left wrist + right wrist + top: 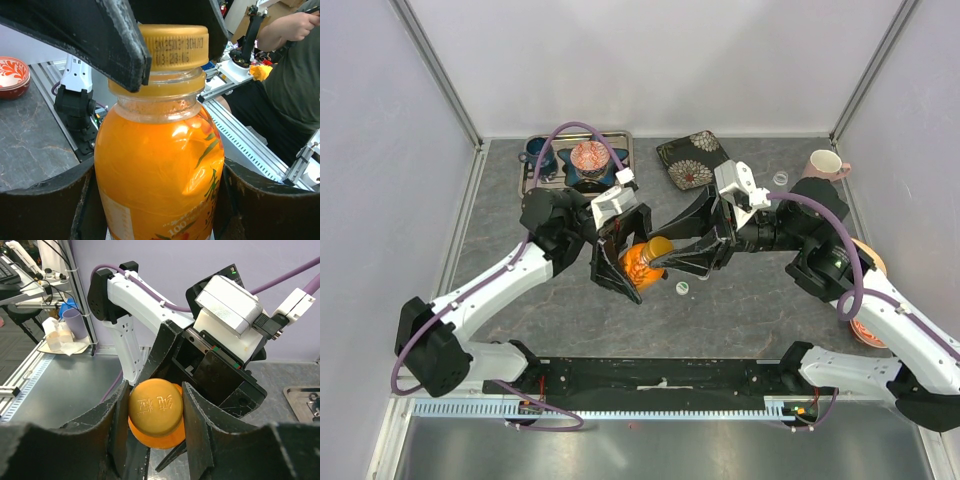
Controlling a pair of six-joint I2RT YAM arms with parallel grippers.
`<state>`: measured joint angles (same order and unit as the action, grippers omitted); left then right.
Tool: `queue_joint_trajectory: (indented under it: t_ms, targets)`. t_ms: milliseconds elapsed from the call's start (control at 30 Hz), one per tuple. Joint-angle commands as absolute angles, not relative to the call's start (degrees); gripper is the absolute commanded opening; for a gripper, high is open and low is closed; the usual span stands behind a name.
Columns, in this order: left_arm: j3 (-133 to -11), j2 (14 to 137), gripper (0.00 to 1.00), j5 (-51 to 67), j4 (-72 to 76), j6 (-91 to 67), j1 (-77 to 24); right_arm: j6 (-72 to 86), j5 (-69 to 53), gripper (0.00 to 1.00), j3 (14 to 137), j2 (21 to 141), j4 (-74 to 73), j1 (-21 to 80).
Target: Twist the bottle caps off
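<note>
The robot's right gripper should set the gold cap down on the table [659, 286] next to the small white cap.
An orange juice bottle [642, 262] is held above the middle of the table. My left gripper [620, 262] is shut on its body [160, 170], a finger on each side. Its gold cap [172, 46] sits on the neck. My right gripper [675, 258] is shut on that cap [155, 407], with its fingers [119, 420] pressed against both sides. Embossed characters show on the cap's top in the right wrist view.
A metal tray [620, 140] with a patterned bowl [590, 157] and blue cup [537, 152] stands at the back left. A dark patterned plate [692, 160], a pink mug [825, 164] and a partly hidden clear bottle [780, 179] are at the back right. A small cap [682, 288] lies below the bottle.
</note>
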<state>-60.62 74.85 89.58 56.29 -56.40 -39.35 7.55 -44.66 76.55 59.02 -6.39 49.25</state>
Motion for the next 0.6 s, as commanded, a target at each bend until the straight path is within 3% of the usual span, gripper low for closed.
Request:
queue_joint_trajectory:
  t_ms: [0, 400, 567]
  targets:
    - [-60.1, 74.7, 0.47, 82.1, 44.4, -50.2, -37.8, 13.1, -54.9, 0.00, 81.9, 58.2, -6.9, 51.9]
    - [-58.2, 73.8, 0.47, 80.2, 37.3, -44.0, -37.6, 13.0, -52.0, 0.00, 82.7, 56.3, -6.3, 51.8]
    - [-57.9, 73.0, 0.47, 81.1, 33.9, -41.8, -37.6, 14.4, -62.8, 0.00, 84.2, 58.6, -6.9, 51.8]
